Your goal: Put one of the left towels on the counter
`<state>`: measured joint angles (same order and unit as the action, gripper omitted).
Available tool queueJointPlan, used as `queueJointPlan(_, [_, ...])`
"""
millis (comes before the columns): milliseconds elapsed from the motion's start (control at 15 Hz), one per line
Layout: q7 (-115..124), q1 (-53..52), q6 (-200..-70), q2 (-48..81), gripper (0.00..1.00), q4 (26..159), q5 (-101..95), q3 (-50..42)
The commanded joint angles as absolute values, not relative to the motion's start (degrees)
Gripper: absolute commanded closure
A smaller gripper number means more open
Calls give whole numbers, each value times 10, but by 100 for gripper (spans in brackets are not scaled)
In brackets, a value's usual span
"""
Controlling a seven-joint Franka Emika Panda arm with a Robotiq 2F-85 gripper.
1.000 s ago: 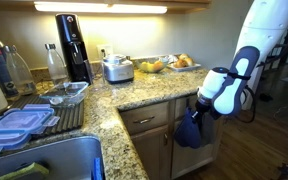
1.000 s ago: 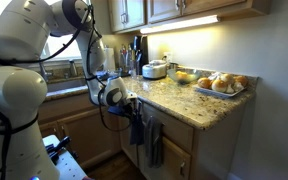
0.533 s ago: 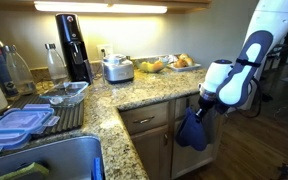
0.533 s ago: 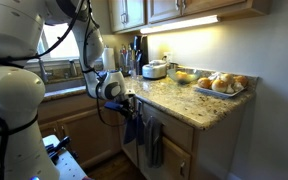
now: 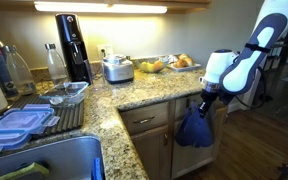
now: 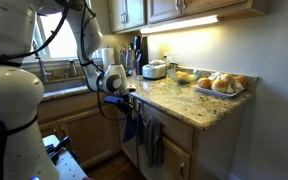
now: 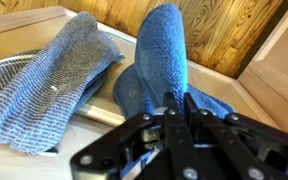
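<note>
Next, my gripper releases the blue towel on the counter point(image 5: 188, 82) in front of the tray of bread and fruit.
The blue towel point(image 5: 193, 128) hangs from my gripper point(image 5: 203, 103) beside the end of the speckled granite counter point(image 5: 134, 92). The gripper is shut on the towel's top and holds it just below the counter's edge, in front of the wood cabinet. In an exterior view the towel point(image 6: 130, 124) hangs off the gripper point(image 6: 130, 101) next to the counter point(image 6: 189, 100). In the wrist view the towel point(image 7: 162, 60) runs up between the shut jaws point(image 7: 174, 108). A duller grey-blue towel point(image 7: 59, 75) hangs to its left on the cabinet.
On the counter stand a soda maker point(image 5: 72, 46), a rice cooker point(image 5: 118, 68), a tray of bread and fruit point(image 5: 169, 64), and a dish rack with containers point(image 5: 29, 118). A sink point(image 5: 49, 162) is at the front. A second towel point(image 6: 155, 142) hangs on the cabinet.
My gripper has risen with the blue towel, lifting it from cabinet-drawer height to just under the counter's edge. The arm has swung outward a little.
</note>
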<state>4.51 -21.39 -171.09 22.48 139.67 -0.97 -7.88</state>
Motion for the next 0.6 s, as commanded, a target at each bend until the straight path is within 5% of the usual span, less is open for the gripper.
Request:
queueJointPlan(0, [63,-202,-1631,142,93,1421,-58,-81])
queueJointPlan(533, [101,-141,-1479,46,93,1377,-134,-47])
